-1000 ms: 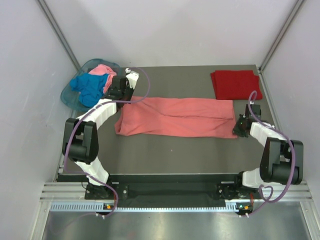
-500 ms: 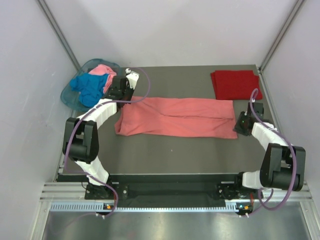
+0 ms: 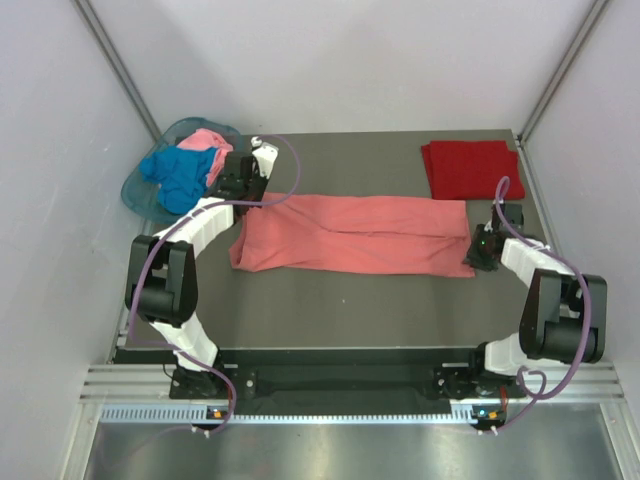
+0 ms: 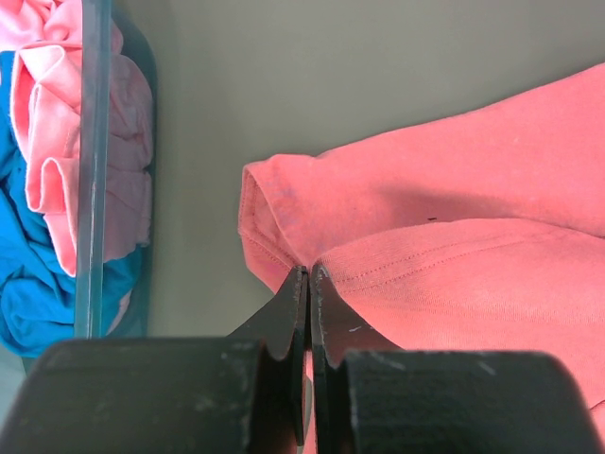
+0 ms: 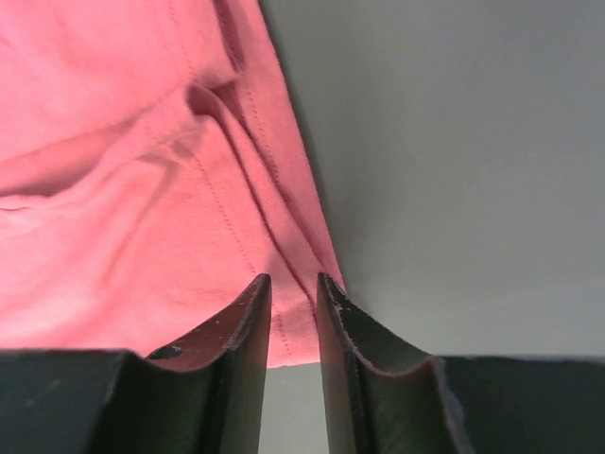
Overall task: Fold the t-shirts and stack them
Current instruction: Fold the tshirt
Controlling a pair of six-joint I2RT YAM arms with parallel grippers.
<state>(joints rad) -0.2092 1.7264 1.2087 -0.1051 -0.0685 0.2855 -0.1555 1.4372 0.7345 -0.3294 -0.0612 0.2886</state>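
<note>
My right gripper, now at the strip's near corner, should grip beside the buckle [image 5: 239,151] and pull there, as the t-shirt's hem buckles partway along the strip's end.
The salmon-coral t-shirt [image 3: 350,232] lies folded lengthwise in a long strip across the middle of the table. My left gripper [image 3: 252,198] is at its far left corner, shut on a pinch of the salmon cloth [image 4: 454,189]; in the left wrist view the gripper [image 4: 308,274] has its jaws pressed together. My right gripper [image 3: 472,262] is at the strip's near right corner. In the right wrist view the gripper [image 5: 294,288] has its jaws a little apart, straddling the shirt's hem [image 5: 113,170]. The dark red t-shirt [image 3: 470,168] lies folded at the far right.
The translucent teal basket [image 3: 140,195] stands at the far left edge and holds the bright blue t-shirt [image 3: 175,175] and the light pink t-shirt [image 3: 205,140]. Its wall [image 4: 92,170] is close to the left of my left gripper. White walls enclose the table.
My right gripper drew back a little from the shirt's near right corner, then returned to it. The left gripper and the shirt have not moved.
</note>
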